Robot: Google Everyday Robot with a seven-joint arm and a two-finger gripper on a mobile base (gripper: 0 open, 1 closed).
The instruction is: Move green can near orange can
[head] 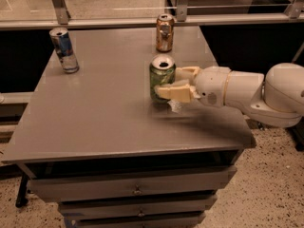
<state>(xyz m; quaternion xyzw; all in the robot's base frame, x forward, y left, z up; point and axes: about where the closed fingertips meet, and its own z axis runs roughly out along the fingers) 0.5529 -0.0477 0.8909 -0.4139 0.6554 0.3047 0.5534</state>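
My gripper needs to let go of the green can on the table (176, 58), touching the side of the orange can that faces my arm.
The green can (161, 80) stands upright at the middle of the grey table (99, 108), olive-green with a silver open top. My gripper (175, 82) reaches in from the right and is shut on it, with one cream finger (174, 92) across its front and the other behind it. The can is at or just above the tabletop. The orange can (164, 32) stands upright near the table's far edge, straight behind the green can with a gap of about one can height between them.
A slimmer blue-and-silver can (64, 50) stands at the far left of the table. A metal rail (142, 22) runs behind the table's back edge. Drawers (135, 189) sit under the tabletop. My white arm (256, 91) hangs over the right edge.
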